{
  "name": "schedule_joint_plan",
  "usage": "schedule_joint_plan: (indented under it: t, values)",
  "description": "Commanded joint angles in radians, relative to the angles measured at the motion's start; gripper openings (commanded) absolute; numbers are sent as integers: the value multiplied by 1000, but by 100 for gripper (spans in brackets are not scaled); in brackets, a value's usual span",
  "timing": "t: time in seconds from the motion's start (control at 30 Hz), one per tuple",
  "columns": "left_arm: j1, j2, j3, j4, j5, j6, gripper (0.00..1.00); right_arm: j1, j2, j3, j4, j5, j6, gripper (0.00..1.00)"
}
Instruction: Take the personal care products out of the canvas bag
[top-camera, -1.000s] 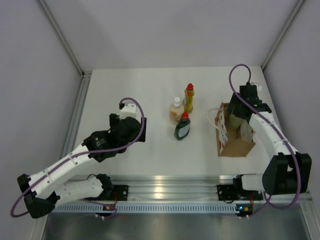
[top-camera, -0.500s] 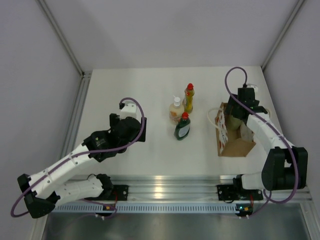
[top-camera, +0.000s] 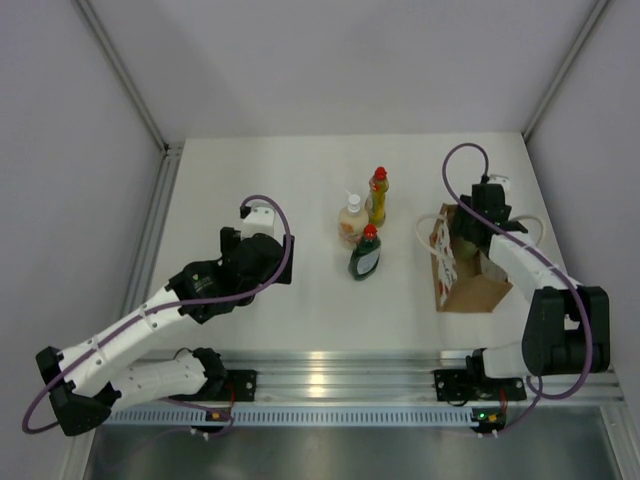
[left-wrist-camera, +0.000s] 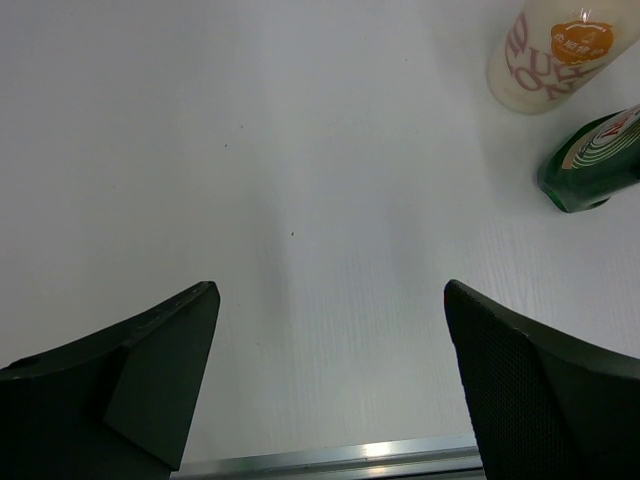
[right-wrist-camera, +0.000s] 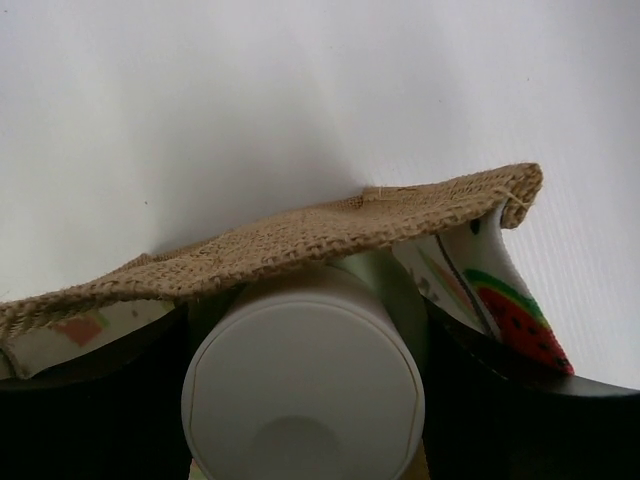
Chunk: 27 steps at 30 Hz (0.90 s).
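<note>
Next, my right gripper releases the cream white-capped bottle, now just inside the canvas bag's rim, on the table (top-camera: 288, 263) between the cream pump bottle and my left gripper.
The canvas bag (top-camera: 470, 285) stands at the right, brown with a white-and-red print. My right gripper (top-camera: 469, 232) reaches down into its mouth. In the right wrist view the gripper (right-wrist-camera: 306, 335) is closed, with its dark fingers (right-wrist-camera: 505, 400) gripping the plain cream white-capped bottle (right-wrist-camera: 303, 390), just inside the bag's woven rim (right-wrist-camera: 300, 238). The cream pump bottle (top-camera: 350, 219), the slim yellow red-capped bottle (top-camera: 378, 194) and the dark green red-capped bottle (top-camera: 365, 254) stand together mid-table. My left gripper (top-camera: 279, 256) is open and empty, left of them.
The left wrist view shows bare white table between the left gripper (left-wrist-camera: 330, 292), with the pump bottle (left-wrist-camera: 555, 55) and green bottle (left-wrist-camera: 590, 165) at upper right. The bag's white loop handles (top-camera: 424, 232) hang outward. A metal rail (top-camera: 330, 365) runs along the near edge.
My right gripper has moved left and toward me, lower into the bag's mouth. The left arm and the three standing bottles have not moved.
</note>
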<state>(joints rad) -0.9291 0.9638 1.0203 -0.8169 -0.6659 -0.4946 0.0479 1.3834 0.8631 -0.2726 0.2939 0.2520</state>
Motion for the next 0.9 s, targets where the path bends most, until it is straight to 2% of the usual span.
schedule_joint_plan:
  t: [0.0, 0.03, 0.13, 0.33, 0.87]
  values:
    - [6, -8, 9, 12, 5, 10, 98, -13, -17, -13, 110, -7, 0, 29]
    - [6, -8, 9, 13, 5, 10, 98, -13, -29, -15, 115, -18, -6, 21]
    - [6, -7, 9, 12, 6, 10, 98, -13, -64, -13, 116, -30, -11, 13]
    - [6, -8, 9, 13, -1, 10, 98, -13, -155, 13, 76, -52, -13, 3]
    - [19, -34, 11, 10, -44, -1, 98, 17, -313, 194, -112, -59, -26, 0]
